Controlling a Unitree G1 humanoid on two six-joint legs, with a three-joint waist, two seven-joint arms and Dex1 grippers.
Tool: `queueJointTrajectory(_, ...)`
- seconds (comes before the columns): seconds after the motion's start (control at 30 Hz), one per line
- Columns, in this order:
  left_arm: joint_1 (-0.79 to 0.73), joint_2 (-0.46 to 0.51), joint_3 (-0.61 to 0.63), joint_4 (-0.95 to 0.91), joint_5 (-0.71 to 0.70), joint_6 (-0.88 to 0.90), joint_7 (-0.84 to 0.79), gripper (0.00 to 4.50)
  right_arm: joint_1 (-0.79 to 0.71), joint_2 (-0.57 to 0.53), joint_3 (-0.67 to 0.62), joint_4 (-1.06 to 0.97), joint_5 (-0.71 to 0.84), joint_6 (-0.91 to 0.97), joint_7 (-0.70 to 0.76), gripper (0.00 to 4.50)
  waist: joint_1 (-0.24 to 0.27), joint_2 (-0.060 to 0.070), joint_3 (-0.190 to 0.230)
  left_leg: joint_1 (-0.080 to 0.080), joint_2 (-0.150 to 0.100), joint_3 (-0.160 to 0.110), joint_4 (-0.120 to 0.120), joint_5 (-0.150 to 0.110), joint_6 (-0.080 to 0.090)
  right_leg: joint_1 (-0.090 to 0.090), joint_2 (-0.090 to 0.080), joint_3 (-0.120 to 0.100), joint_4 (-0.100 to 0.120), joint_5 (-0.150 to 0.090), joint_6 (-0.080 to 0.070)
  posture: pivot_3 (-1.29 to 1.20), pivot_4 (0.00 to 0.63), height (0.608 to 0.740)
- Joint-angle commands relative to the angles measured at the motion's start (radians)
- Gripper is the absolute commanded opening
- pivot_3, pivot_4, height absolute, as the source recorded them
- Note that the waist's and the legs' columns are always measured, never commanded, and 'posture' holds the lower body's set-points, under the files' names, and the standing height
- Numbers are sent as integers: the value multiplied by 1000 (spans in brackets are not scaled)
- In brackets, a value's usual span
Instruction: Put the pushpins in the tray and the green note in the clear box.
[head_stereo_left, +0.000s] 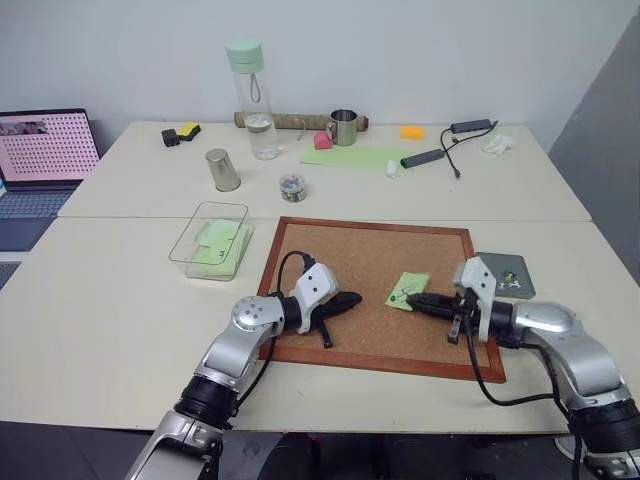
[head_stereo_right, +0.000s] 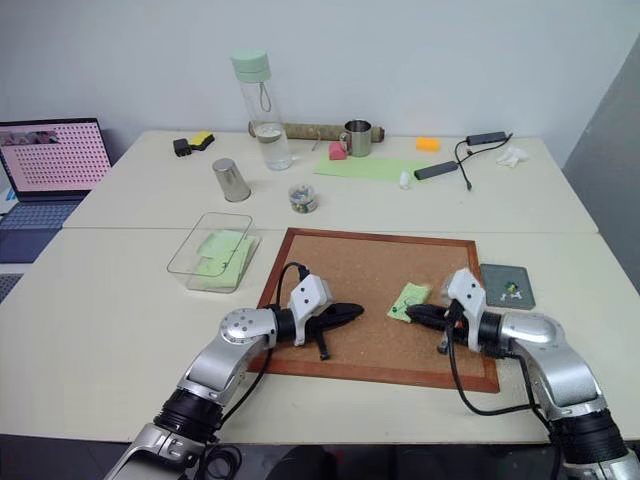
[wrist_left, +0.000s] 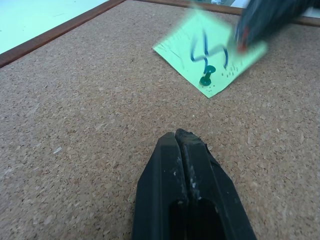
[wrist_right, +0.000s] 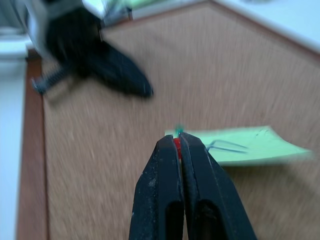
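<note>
Next, I release the red pushpin from my right gripper in the dark-grey tray (head_stereo_left: 498, 266), just behind the small pins.
The green note (head_stereo_left: 408, 290) lies on the corkboard, with a green pushpin (wrist_left: 206, 77) stuck through its edge. My right gripper (head_stereo_left: 412, 299) hangs just over the note's near edge, shut on a red pushpin (wrist_right: 176, 146) whose head shows between the fingertips. My left gripper (head_stereo_left: 350, 300) is shut and empty, low over the cork to the left of the note. The dark-grey tray (head_stereo_left: 522, 268) sits just off the board's right edge with small pins in it. The clear box (head_stereo_left: 212, 240) stands left of the board and holds pale green paper.
The wooden-framed corkboard (head_stereo_left: 330, 250) fills the middle of the near table. Behind it stand a small jar of pins (head_stereo_left: 292, 186), a metal cup (head_stereo_left: 222, 170), a water bottle (head_stereo_left: 253, 100), a mug (head_stereo_left: 343, 127) and a long pale-green sheet (head_stereo_left: 355, 157). A laptop (head_stereo_left: 45, 150) is far left.
</note>
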Motion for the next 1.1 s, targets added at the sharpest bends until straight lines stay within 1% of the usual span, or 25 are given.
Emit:
queueJointTrajectory(0.03,26,13,-27,31,30,18,0,0,-26,-26,-67,-72,80,63,-1,15,0,0,0,0,0,0,0,0,0,0,0,0,0,0,0,0,150,740)
queueJointTrajectory(0.2,27,10,-31,37,33,12,-1,0,-40,-45,-132,-61,107,110,-46,15,0,0,0,0,0,0,0,0,0,0,0,0,0,0,0,0,150,740)
queueJointTrajectory(0.33,30,8,-30,38,33,10,1,0,-28,-93,-211,44,19,106,-150,15,1,0,0,0,0,0,0,0,0,0,0,0,0,0,0,0,150,740)
queueJointTrajectory(0.43,35,7,-31,37,31,9,0,0,-6,-116,-242,112,-47,83,-226,15,1,0,0,0,0,0,0,0,0,0,0,0,0,0,0,0,150,740)
queueJointTrajectory(0.57,33,-3,-38,41,32,6,-4,0,-15,-99,-236,204,-145,66,-349,15,0,1,-1,0,0,1,0,0,0,0,0,1,0,0,0,0,150,740)
queueJointTrajectory(0.73,21,-13,-40,49,32,5,-4,0,-65,-69,-191,328,-218,18,-403,15,0,1,-1,1,0,2,0,0,0,0,0,1,1,0,0,0,150,740)
queueJointTrajectory(0.8,20,-15,-39,49,33,5,-4,0,-85,-60,-184,370,-236,3,-416,442,-1,1,-1,1,0,2,0,0,0,1,0,2,1,0,0,0,150,740)
queueJointTrajectory(0.83,21,-15,-38,48,32,4,-3,0,-92,-58,-182,383,-242,-2,-419,541,0,1,-1,1,0,3,0,0,0,1,0,2,1,0,0,0,150,740)
queueJointTrajectory(0.87,23,-15,-36,47,32,5,-3,0,-97,-57,-181,393,-247,-7,-420,795,1,1,-1,1,0,3,0,0,0,1,0,2,1,0,0,0,150,740)
queueJointTrajectory(1.07,36,-13,-30,36,31,6,2,0,-106,-62,-189,389,-249,-10,-413,1959,0,2,-1,1,0,3,0,0,0,1,0,2,0,0,0,0,150,740)
queueJointTrajectory(1.1,37,-13,-30,35,31,6,2,0,-106,-64,-192,383,-247,-8,-412,2286,0,2,-1,1,0,3,0,0,0,1,0,2,0,0,0,0,150,740)
